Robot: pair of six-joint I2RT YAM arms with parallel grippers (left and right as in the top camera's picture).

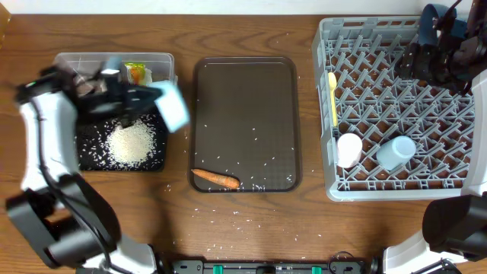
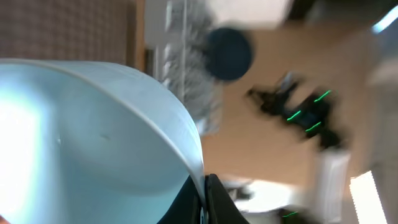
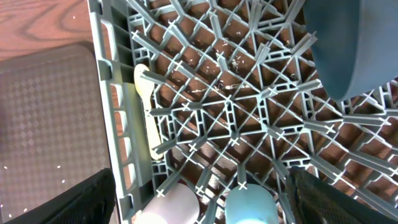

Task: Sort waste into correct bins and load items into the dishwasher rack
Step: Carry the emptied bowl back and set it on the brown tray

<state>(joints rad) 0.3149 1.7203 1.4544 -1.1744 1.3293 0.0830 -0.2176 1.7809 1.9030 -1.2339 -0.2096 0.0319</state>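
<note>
Next, I release the pale blue bowl on the middle of the brown serving tray [image 1: 241, 130], beyond the carrot, from my left gripper.
My left gripper [image 1: 149, 99] is shut on the rim of the pale blue bowl [image 1: 174, 106] and holds it tilted above the black tray [image 1: 90, 156], which holds a pile of rice [image 1: 132, 144]. In the left wrist view the fingers [image 2: 204, 194] pinch the bowl's wall [image 2: 93, 143]. The clear tub [image 1: 161, 59] holds the yellow-green wrapper [image 1: 135, 72]. The carrot [image 1: 215, 179] lies on the brown serving tray [image 1: 245, 99]. The grey rack [image 1: 403, 106] holds the yellow spoon [image 1: 332, 99], white-pink cup [image 1: 349, 148], light blue cup [image 1: 396, 151] and dark blue plate [image 1: 430, 23]. My right gripper [image 1: 417, 61] is open and empty above the rack.
Loose rice grains [image 1: 228, 217] lie on the table and the brown tray. The right wrist view shows the open fingers [image 3: 205, 205] over the rack grid [image 3: 230, 106], with spoon [image 3: 146, 106], both cups [image 3: 171, 205] [image 3: 249, 205] and plate [image 3: 354, 43].
</note>
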